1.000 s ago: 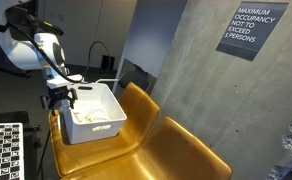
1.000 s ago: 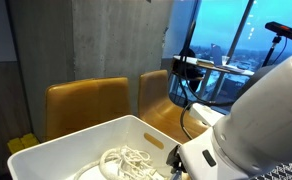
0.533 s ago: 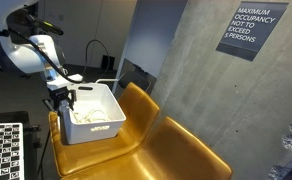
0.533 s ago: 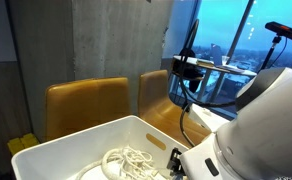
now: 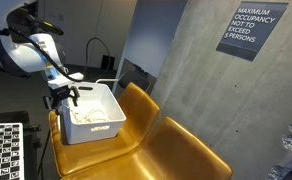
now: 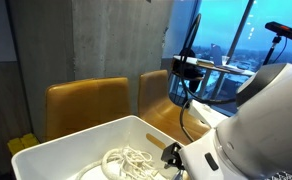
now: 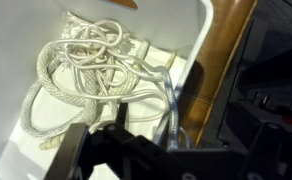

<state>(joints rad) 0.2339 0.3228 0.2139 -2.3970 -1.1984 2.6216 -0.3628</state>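
White rope hangs over the bin's rim; next I pinch the piece (image 7: 171, 103) beside the bin's side and lift it back over the bin.
A white plastic bin (image 5: 113, 97) stands on a mustard-yellow chair seat (image 5: 156, 140). A coil of white rope (image 7: 86, 65) lies in it, also seen in both exterior views (image 5: 89, 117) (image 6: 126, 160). My gripper (image 5: 62, 97) hangs at the bin's corner, just above its rim (image 6: 76, 140). In the wrist view a clear, bluish cable strand (image 7: 172, 105) rises from the coil along the bin wall (image 7: 201, 30) up between my dark fingers (image 7: 186, 90). The gripper (image 7: 171, 125) is open around that strand. In an exterior view the arm's white body hides most of the gripper (image 6: 171, 155).
A second yellow chair (image 6: 156, 95) adjoins the one bearing the bin. A concrete wall with an occupancy sign (image 5: 252, 30) stands behind. A checkerboard panel (image 5: 1, 150) lies low beside the chair. A camera on a stand (image 6: 191, 70) is by the window.
The gripper dipped slightly at the bin's corner, then rose a little. Its black fingers still show above the bin rim.
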